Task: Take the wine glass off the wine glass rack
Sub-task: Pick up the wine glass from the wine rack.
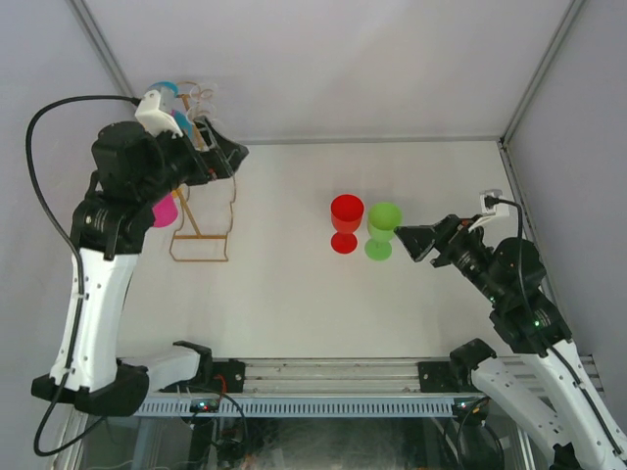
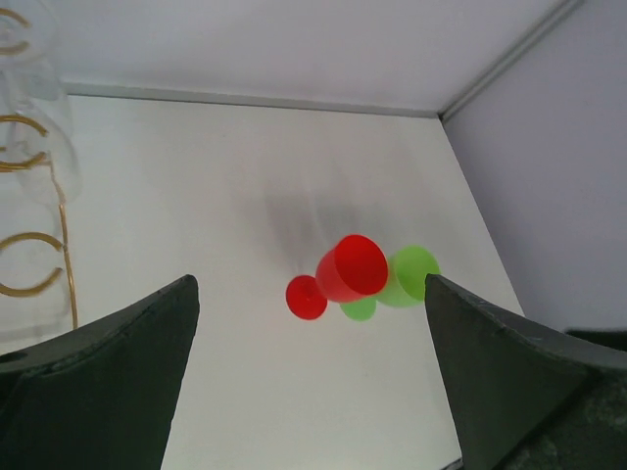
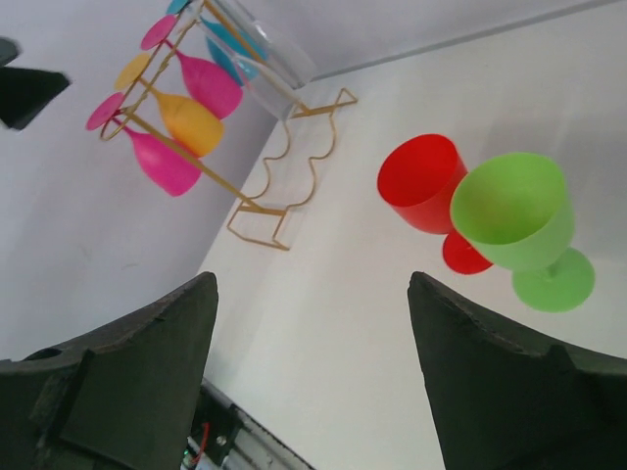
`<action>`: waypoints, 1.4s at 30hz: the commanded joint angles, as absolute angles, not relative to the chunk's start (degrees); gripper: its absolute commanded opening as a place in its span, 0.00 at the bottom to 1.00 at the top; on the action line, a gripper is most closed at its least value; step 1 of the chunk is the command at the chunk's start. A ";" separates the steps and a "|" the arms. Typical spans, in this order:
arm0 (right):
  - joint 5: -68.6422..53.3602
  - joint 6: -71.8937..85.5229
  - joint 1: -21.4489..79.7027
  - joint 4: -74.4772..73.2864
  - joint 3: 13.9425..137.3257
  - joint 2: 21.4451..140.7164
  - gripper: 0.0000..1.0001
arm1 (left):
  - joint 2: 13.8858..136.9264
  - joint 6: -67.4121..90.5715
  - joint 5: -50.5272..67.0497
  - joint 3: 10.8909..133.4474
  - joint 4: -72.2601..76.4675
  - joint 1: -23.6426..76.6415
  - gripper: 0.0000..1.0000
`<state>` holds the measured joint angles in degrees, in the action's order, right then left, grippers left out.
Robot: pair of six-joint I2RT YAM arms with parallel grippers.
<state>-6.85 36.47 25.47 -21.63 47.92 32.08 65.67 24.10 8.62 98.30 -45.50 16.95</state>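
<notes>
Next, the left gripper goes to the nearer clear wine glass hanging upside down on the gold rack and closes on that glass's round base point(image 1: 200, 108).
The gold wire wine glass rack point(image 1: 202, 239) stands at the far left of the table. Pink point(image 3: 165, 162), orange point(image 3: 188, 121), blue point(image 3: 227, 51) and clear point(image 3: 269, 49) wine glasses hang on it upside down. A red glass point(image 1: 346, 223) and a green glass point(image 1: 383, 229) stand upright side by side mid-table. My left gripper point(image 1: 223, 157) is raised beside the rack's top, open, with nothing between its fingers point(image 2: 118, 372). My right gripper point(image 1: 407, 241) is open just right of the green glass point(image 3: 514, 211), apart from it and empty.
White walls close in the table at the back and on both sides. The rack's gold hooks point(image 2: 29, 245) and a clear glass point(image 2: 39, 127) sit at the left edge of the left wrist view. The arm bases and a rail point(image 1: 313, 392) line the near edge.
</notes>
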 commanded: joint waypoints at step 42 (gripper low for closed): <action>-9.97 52.19 25.41 -28.90 43.87 23.75 0.79 | 101.84 38.11 13.09 126.48 -45.08 -7.21 0.72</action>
